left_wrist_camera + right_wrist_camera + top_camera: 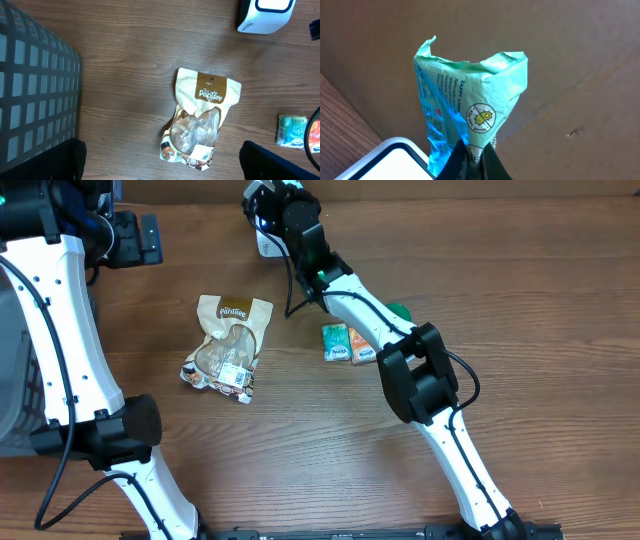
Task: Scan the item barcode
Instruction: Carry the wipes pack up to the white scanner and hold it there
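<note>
The mint-green packet will leave my right gripper on the table [467, 335] beside the green jar, opposite the orange packet.
My right gripper [476, 145] is shut on the lower edge of a crumpled mint-green packet [470, 100] printed with small text and a round germ symbol. It holds the packet upright above the white barcode scanner [385, 162], whose corner shows at the lower left. No barcode can be made out on the packet. In the overhead view the right arm reaches to the table's far edge, where the scanner [268, 245] stands. My left gripper [135, 238] is open and holds nothing at the far left. Its dark fingers [280, 162] stand wide apart above the table.
A beige Pantree snack bag [228, 340] lies flat at mid-table, also under the left wrist camera [202, 117]. A teal packet [335, 342] and an orange packet [362, 348] lie beside the right arm. A grey mesh basket [35, 85] stands at the left edge.
</note>
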You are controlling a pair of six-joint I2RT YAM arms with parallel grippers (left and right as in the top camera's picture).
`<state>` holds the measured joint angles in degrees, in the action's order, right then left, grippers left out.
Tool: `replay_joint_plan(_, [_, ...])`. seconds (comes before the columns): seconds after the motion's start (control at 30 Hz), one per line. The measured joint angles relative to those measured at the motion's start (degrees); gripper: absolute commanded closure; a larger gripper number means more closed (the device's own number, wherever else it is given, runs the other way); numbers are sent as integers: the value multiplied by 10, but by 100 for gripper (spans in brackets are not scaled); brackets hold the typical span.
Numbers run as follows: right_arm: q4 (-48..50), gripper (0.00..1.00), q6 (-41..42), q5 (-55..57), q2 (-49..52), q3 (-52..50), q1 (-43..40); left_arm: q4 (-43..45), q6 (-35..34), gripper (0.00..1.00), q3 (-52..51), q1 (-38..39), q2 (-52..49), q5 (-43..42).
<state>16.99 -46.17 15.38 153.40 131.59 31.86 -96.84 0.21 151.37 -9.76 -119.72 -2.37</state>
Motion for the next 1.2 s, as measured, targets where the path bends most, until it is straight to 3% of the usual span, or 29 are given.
replay_joint_plan(0.27, [21, 96, 2, -19, 0, 0, -2, 0, 0, 0, 0, 0, 0, 0])
replay_joint_plan(0.43, [39, 96, 49, -39, 0, 0, -2, 0, 0, 1, 0, 0, 0, 0])
replay_joint_plan(0.57, [-2, 96, 107, -48, -6, 0, -2, 0, 0, 0, 0, 0, 0, 0])
replay_joint_plan(0.8, [-175, 96, 226, -85, -73, -2, -3, 0, 0, 0, 0, 0, 0, 0])
replay_joint_plan(0.93, [-315, 96, 342, -115, -166, -2, -3, 0, 0, 0, 0, 0, 0, 0])
replay_joint_plan(1.2, [-704, 96, 515, -138, -400, 1, -41, 0, 0, 1, 0, 0, 0, 0])
